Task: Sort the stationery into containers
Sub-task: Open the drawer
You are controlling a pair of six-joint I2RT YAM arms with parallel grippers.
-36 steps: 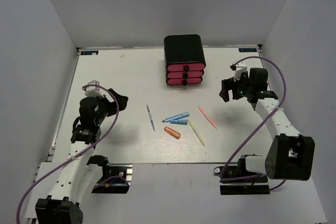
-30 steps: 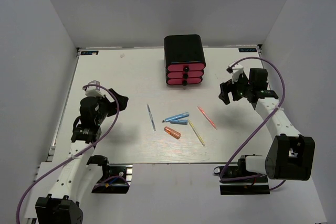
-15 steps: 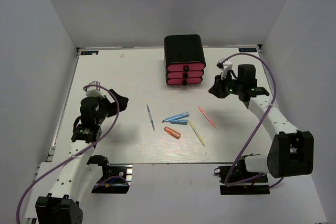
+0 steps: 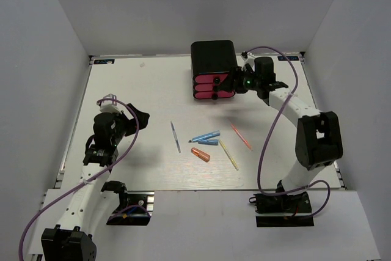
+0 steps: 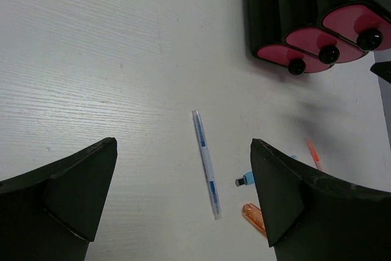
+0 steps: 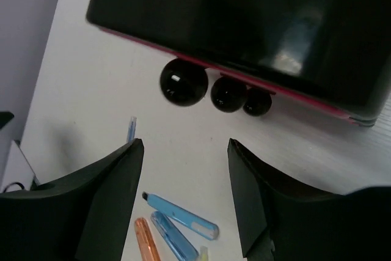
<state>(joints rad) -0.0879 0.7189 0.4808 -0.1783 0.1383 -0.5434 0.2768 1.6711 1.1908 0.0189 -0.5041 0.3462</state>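
Note:
The grey-blue pen beside the blue marker is next for my left gripper, which should go over to it and grab the middle of its body [image 4: 175, 137] [image 5: 206, 161].
The black cabinet [image 4: 214, 57] stands at the back middle with three pink drawers [image 4: 215, 87], all shut. My right gripper [image 4: 233, 84] is open, just right of the drawer fronts. In the right wrist view it [image 6: 182, 146] is close in front of the three black knobs [image 6: 182, 82], touching none. A grey-blue pen [image 4: 175, 136], blue marker [image 4: 206, 135], blue capsule [image 4: 208, 142], orange capsule [image 4: 200, 154], yellow stick [image 4: 228, 154] and red-pink stick [image 4: 241, 137] lie loose mid-table. My left gripper [image 4: 137, 116] is open and empty, left of the pen [image 5: 204, 163].
The white table [image 4: 134, 84] has a raised rim at the back and grey walls on three sides. My right arm's purple cable [image 4: 269, 145] loops over the right part of the table.
My right arm has swung left and towards the back, from the right side of the table up to the drawer fronts. The left arm and the stationery have not moved.

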